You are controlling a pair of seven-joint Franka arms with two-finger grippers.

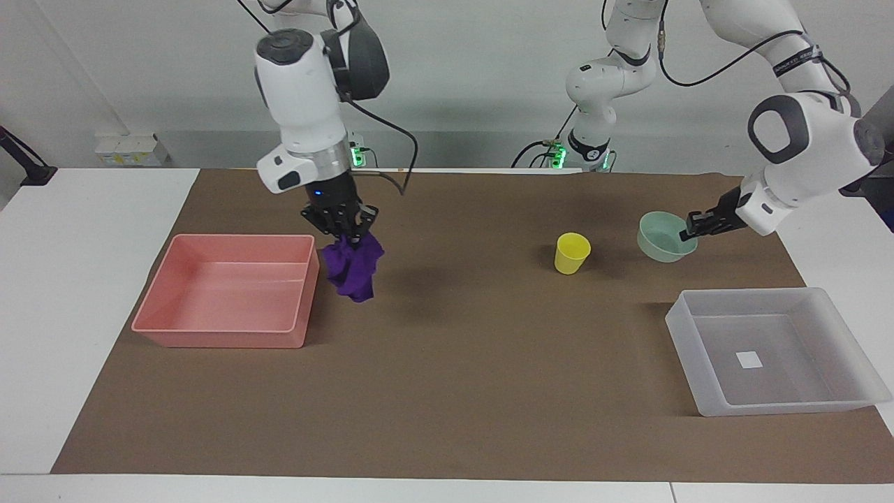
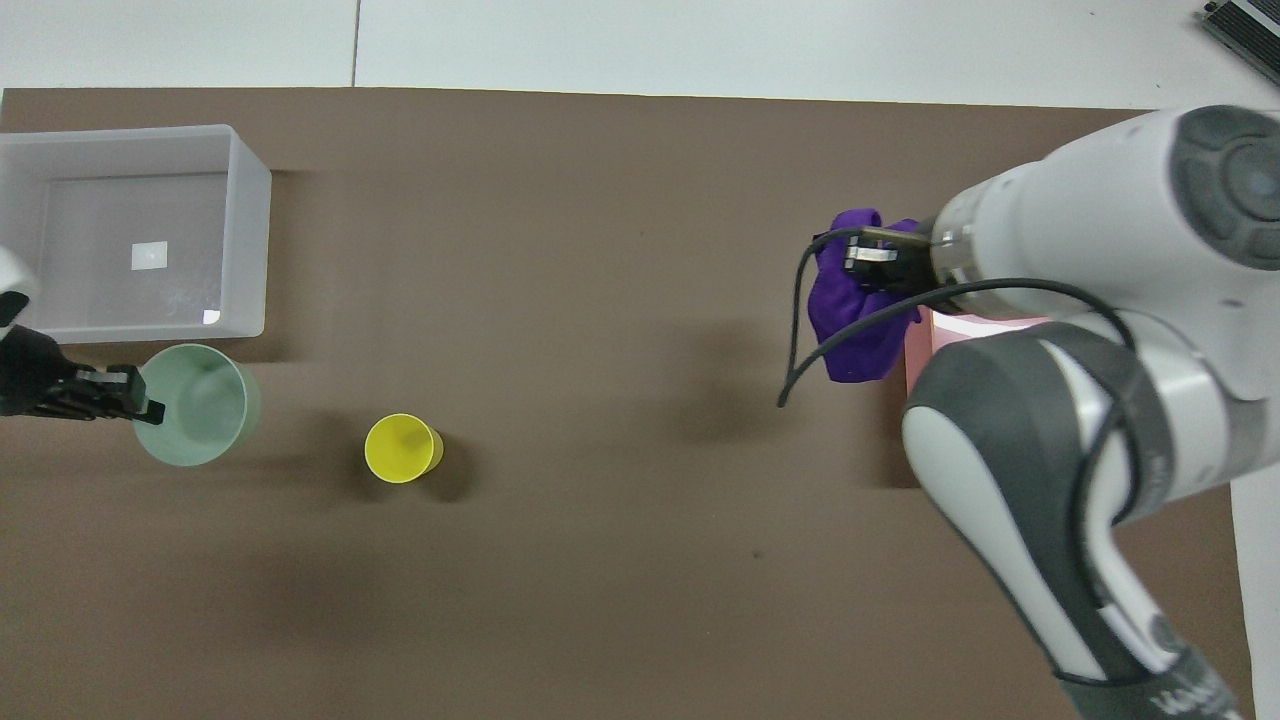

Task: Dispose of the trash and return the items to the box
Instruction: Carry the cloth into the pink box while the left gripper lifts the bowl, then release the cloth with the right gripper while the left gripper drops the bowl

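Observation:
My left gripper has the mint-green bowl. It will let go of the bowl on the white sticker inside the translucent box (image 2: 156, 251).
My right gripper (image 1: 347, 232) is shut on the purple cloth (image 1: 355, 265), which hangs in the air over the mat, right beside the pink tray's wall (image 1: 230, 337). In the overhead view the wad (image 2: 850, 325) hangs under this gripper (image 2: 880, 262). My left gripper (image 1: 691, 228) is shut on the rim of the mint-green bowl (image 1: 660, 239) and holds it a little above the mat; both show in the overhead view, the gripper (image 2: 140, 398) and the bowl (image 2: 195, 410). The yellow cup (image 1: 572, 253) stands upright on the mat (image 2: 402, 449). The translucent box (image 1: 686, 328) holds only its white sticker.
The box (image 2: 250, 230) lies at the left arm's end, farther from the robots than the cup. The pink tray lies at the right arm's end; the right arm hides nearly all of it in the overhead view. A brown mat (image 1: 489, 391) covers the table.

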